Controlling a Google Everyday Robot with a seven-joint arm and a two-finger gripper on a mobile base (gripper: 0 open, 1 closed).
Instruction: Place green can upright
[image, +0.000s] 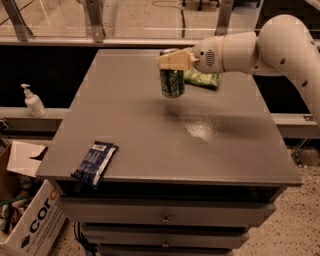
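Observation:
The green can, now upright in my gripper's hold, will be let go upright by my gripper on the grey table (171, 109), just in front of the green snack bag.
The green can (172, 82) is upright, with its green patterned label facing me and its silver top just above the gripper's fingers. It hangs or stands near the far middle of the grey table (150, 145); I cannot tell if its base touches the top. My gripper (173, 60), beige fingers on a white arm reaching in from the right, is shut on the green can at its upper part.
A crinkled green snack bag (202, 78) lies just behind and right of the can. A dark blue snack packet (95, 162) lies at the table's front left edge. A white pump bottle (33, 101) and a cardboard box (25, 220) stand left of the table.

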